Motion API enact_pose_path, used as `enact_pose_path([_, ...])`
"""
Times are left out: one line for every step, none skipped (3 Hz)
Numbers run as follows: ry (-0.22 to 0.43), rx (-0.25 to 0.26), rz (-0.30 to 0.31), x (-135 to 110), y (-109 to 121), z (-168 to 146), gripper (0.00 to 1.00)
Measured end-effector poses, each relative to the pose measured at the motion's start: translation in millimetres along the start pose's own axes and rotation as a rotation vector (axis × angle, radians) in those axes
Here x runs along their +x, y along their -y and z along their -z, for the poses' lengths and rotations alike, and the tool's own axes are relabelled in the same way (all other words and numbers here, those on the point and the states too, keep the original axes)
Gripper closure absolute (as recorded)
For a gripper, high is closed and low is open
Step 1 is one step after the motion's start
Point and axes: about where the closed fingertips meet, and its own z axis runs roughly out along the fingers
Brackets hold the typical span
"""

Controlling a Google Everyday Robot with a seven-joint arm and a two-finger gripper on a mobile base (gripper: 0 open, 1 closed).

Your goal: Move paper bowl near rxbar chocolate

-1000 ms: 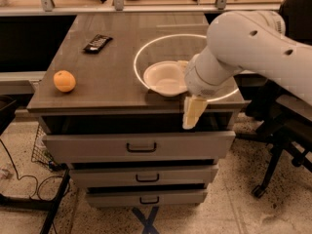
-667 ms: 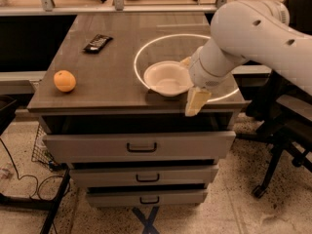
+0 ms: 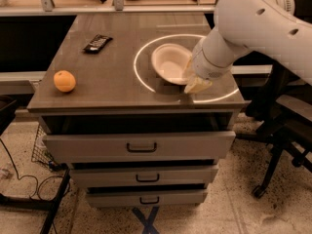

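Note:
The paper bowl is tilted with its rim in my gripper, so next I open, set the bowl down flat and grip its near rim [image 3: 179, 82] before moving it.
The white paper bowl [image 3: 169, 62] is at the right middle of the tabletop, tilted, with its right rim between my gripper's fingers. My gripper [image 3: 191, 78] is at the bowl's right edge, shut on the rim, and one pale finger [image 3: 198, 86] points down toward the table. The big white arm comes in from the upper right. The rxbar chocolate [image 3: 97, 43], a flat black wrapper, lies at the far left of the tabletop, well apart from the bowl.
An orange fruit [image 3: 65, 81] sits near the front left edge of the brown tabletop [image 3: 117, 89]. A bright light ring [image 3: 138, 77] circles the bowl's area. Drawers [image 3: 141, 146] are below. A black office chair [image 3: 285, 130] stands at the right.
My gripper has risen slightly from just above the tabletop, and the bowl has lifted and tilted with it, shifting slightly back.

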Motion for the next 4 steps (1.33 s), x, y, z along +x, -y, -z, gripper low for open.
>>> enact_pose_path([0.0,0.0,0.002,-0.7,-0.2,0.7,0.88])
enact_pose_path([-0.001,0.001,0.003,-1.4,-0.5,1.3,1.0])
enact_pose_path([-0.001,0.001,0.003,-1.4,-0.5,1.3,1.0])
enact_pose_path([-0.001,0.001,0.005,-2.1,-0.8,1.9,0.83])
